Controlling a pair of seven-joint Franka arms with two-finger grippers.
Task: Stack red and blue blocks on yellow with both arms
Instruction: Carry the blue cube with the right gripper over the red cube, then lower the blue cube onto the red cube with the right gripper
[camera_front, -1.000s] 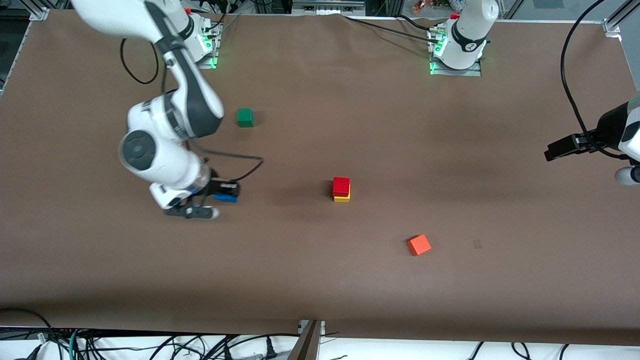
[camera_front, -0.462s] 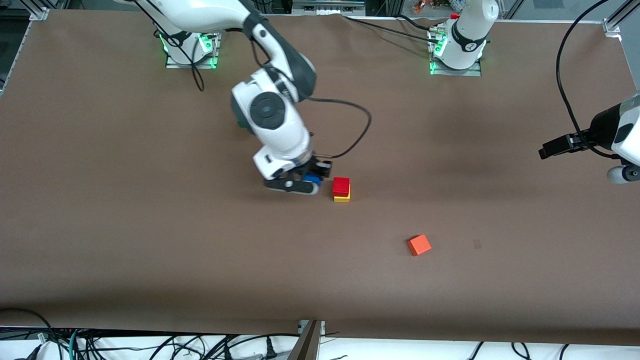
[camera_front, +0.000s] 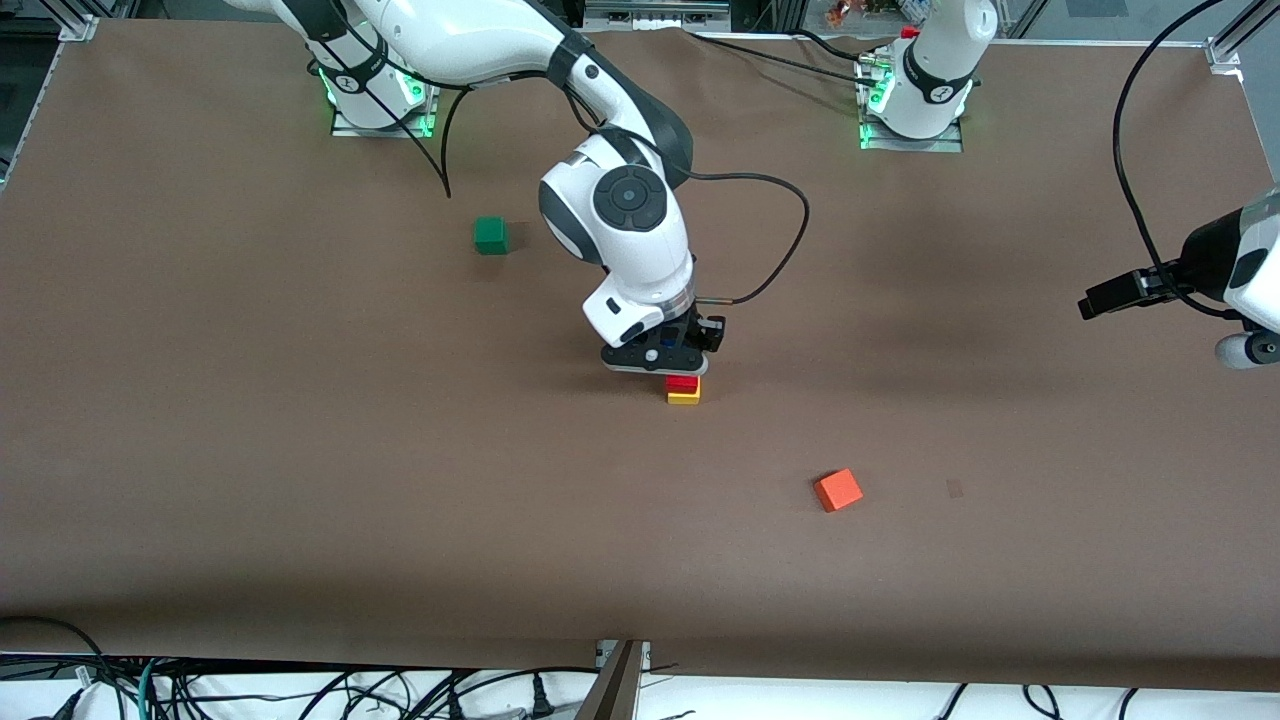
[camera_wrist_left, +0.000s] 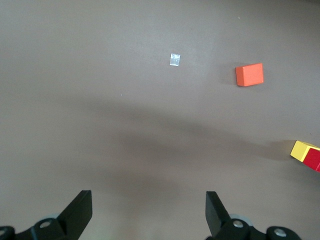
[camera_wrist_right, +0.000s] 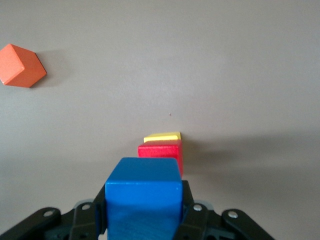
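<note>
My right gripper will let go of the blue block on top of the red block (camera_front: 681, 372) (camera_wrist_right: 160, 153) that sits on the yellow cube.
The red block (camera_front: 682, 382) sits on the yellow cube (camera_front: 684, 397) near the middle of the table. My right gripper (camera_front: 668, 358) is shut on the blue block (camera_wrist_right: 143, 192) and holds it just above the stack. In the right wrist view the red block (camera_wrist_right: 161, 152) and the yellow cube (camera_wrist_right: 162, 136) show just past the blue block. My left gripper (camera_front: 1100, 300) is open and empty, and waits over the left arm's end of the table. The left wrist view shows its open gripper (camera_wrist_left: 148, 210) and the stack's yellow cube (camera_wrist_left: 301, 150) and red block (camera_wrist_left: 314, 159) at the edge.
An orange cube (camera_front: 838, 490) lies nearer the front camera than the stack, toward the left arm's end. A green cube (camera_front: 490, 235) sits farther back, toward the right arm's end. A small pale patch (camera_front: 955, 488) marks the mat beside the orange cube.
My right arm has swung from the right arm's end of the table to over the red and yellow stack, carrying the blue block. The left arm has barely moved.
</note>
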